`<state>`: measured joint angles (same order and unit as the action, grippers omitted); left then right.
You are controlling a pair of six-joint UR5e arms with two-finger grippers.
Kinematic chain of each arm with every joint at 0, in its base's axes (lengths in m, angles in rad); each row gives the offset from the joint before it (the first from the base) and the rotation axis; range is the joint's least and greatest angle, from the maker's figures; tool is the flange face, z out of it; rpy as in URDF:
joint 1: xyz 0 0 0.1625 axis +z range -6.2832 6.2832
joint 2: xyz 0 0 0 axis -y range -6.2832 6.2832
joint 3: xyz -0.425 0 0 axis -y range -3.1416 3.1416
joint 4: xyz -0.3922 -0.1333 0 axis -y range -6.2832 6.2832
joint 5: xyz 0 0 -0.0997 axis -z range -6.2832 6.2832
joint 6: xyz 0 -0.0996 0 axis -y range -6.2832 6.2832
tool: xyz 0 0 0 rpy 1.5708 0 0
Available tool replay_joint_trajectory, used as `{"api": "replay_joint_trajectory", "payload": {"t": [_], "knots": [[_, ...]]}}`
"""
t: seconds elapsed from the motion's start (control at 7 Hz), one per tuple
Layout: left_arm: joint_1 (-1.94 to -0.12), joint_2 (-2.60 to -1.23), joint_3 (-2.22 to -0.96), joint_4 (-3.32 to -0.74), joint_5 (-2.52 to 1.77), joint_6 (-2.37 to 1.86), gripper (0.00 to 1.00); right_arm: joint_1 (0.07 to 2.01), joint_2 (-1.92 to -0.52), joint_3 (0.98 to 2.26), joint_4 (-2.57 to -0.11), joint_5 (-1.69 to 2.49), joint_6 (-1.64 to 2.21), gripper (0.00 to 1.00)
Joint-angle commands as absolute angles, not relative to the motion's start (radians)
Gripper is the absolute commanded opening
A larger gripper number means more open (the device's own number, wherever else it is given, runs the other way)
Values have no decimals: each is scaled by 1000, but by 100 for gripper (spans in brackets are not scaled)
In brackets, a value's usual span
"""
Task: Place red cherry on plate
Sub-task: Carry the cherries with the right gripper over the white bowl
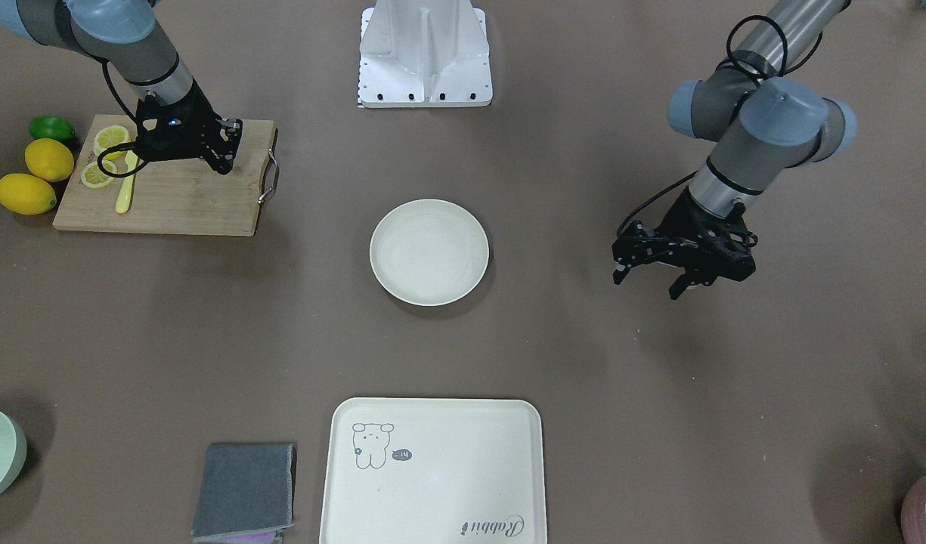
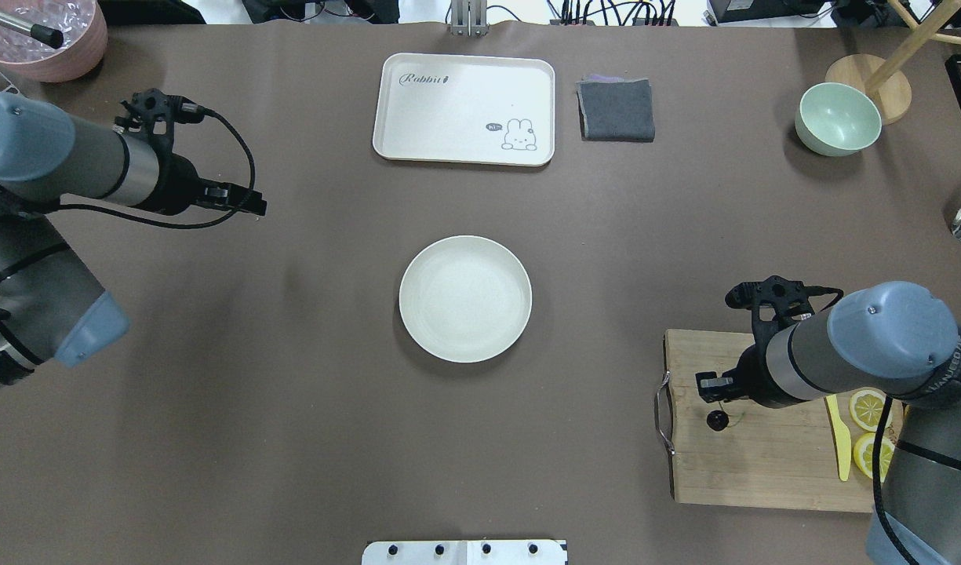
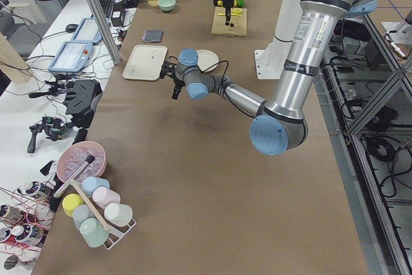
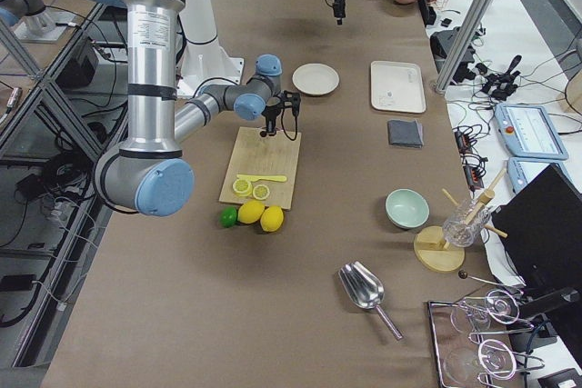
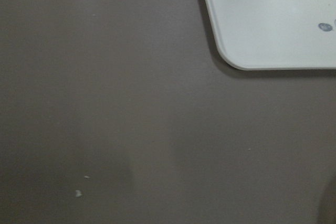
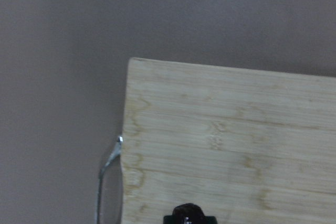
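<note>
Next, I let go of the red cherry, now hanging above the wooden cutting board, with my right gripper near the middle of the round cream plate [image 1: 437,264], a little toward the tray.
The red cherry [image 2: 716,420] is a small dark glossy ball hanging just under my right gripper [image 2: 708,386], which is shut on it above the left end of the wooden cutting board [image 2: 762,463]. It shows as a dark blob [image 6: 189,214] at the bottom edge of the right wrist view, with the board well below it. The round cream plate [image 2: 465,299] sits bare at the table's middle, well to the left of that gripper. My left gripper [image 1: 648,283] hovers open over bare table on the other side of the plate [image 1: 429,252], holding nothing.
Lemon slices [image 1: 111,137] and a yellow knife [image 1: 125,189] lie on the board [image 1: 183,196]; two lemons [image 1: 35,177] and a lime [image 1: 52,128] sit beside it. A cream tray [image 2: 464,106], grey cloth [image 2: 617,110] and mint bowl [image 2: 838,118] line the far side.
</note>
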<state>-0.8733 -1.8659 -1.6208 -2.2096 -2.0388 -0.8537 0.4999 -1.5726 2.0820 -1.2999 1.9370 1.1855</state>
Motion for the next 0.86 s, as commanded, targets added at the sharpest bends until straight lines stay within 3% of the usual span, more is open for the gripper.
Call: {"api": "replay_joint_trajectory", "payload": {"t": [0.0,0.29,0.71], "knots": [[-975,-1807,-1611,-2102,-2076,-648,98,549,-1334,2076,-1504,1968,1183,0],[-1114,-1738,-1568,-2092,-2082,-438,98,566,-1109,1943,-1560,1956,1180,0],[-1308,-1675,-1401,-2094,-2085,-114,98,575,-846,1649,-1551,1916,1175,0]]}}
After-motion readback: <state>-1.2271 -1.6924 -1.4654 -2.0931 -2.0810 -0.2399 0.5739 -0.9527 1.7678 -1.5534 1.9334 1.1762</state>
